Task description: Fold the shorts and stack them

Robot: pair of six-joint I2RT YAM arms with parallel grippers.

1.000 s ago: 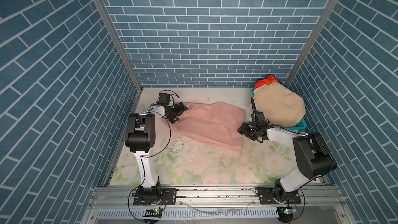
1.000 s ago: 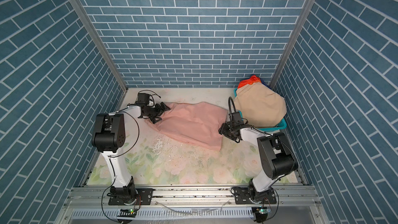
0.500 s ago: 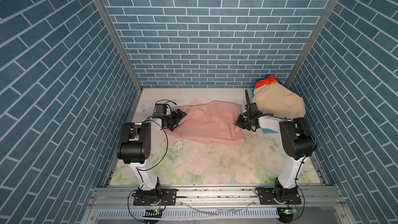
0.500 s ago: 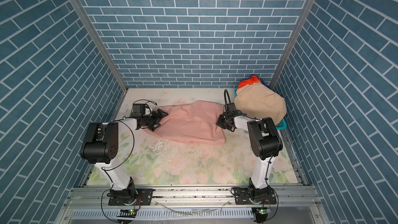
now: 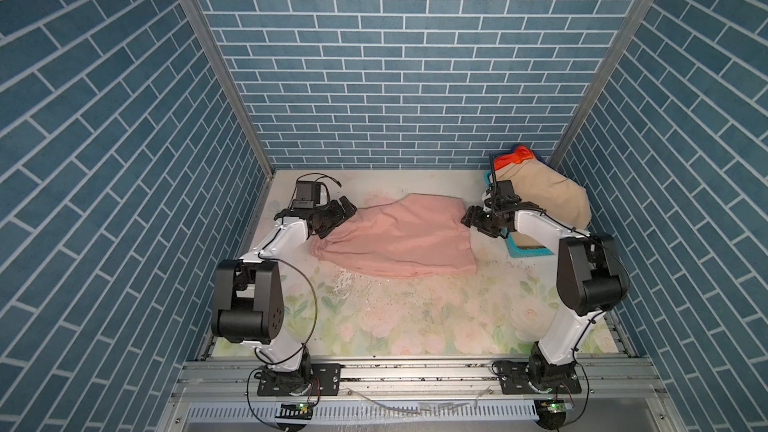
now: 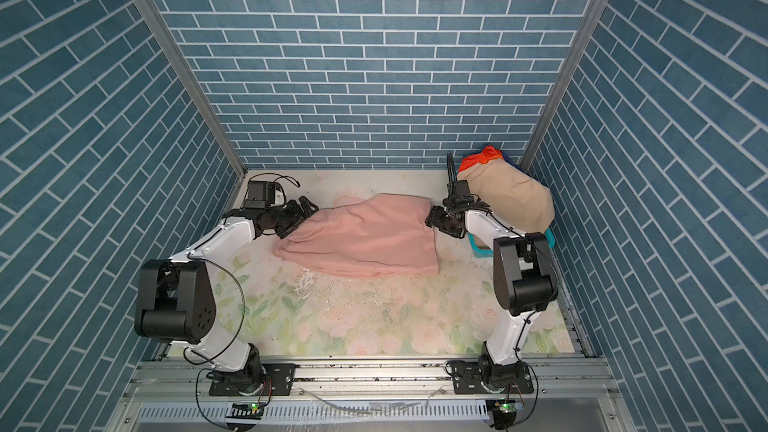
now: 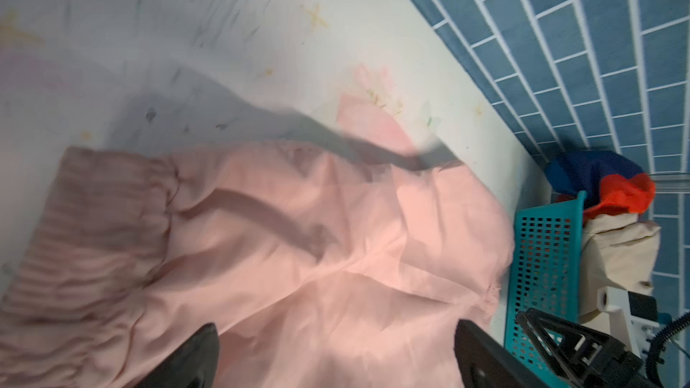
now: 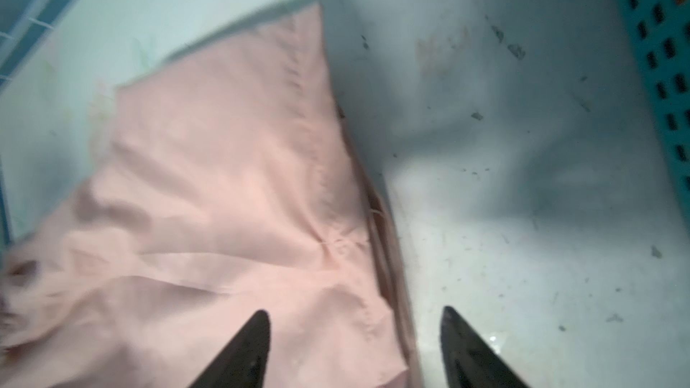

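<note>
The robot's left gripper needs to next move down to the waistband [image 5: 321, 243] [image 7: 50, 330] of the pale pink shorts and close there.
The pale pink shorts [image 5: 399, 238] [image 6: 365, 238] lie spread on the table, waistband to the left. My left gripper [image 5: 343, 210] [image 6: 306, 207] is open just over the waistband end, with pink cloth [image 7: 298, 255] beneath its spread fingers and nothing gripped [image 7: 336, 332]. My right gripper [image 5: 469, 220] [image 6: 432, 218] is open at the shorts' right edge, one finger over the cloth [image 8: 224, 199] and one over bare table [image 8: 355, 311]. The beige shorts [image 5: 544, 197] [image 6: 511, 197] are heaped on the orange-red and dark blue shorts [image 5: 517, 155] [image 6: 484, 155] at the back right.
A teal perforated basket [image 5: 523, 249] [image 6: 478, 249] [image 7: 541, 255] [image 8: 661, 50] holds the two heaped shorts in the back right corner, close to the right of my right gripper. Blue brick walls enclose the table on three sides. The floral table front [image 5: 415, 317] lies bare.
My right gripper has moved from the pink shorts' near right corner toward the back wall and now stands open. That side of the cloth has shifted back. The left gripper stays open.
</note>
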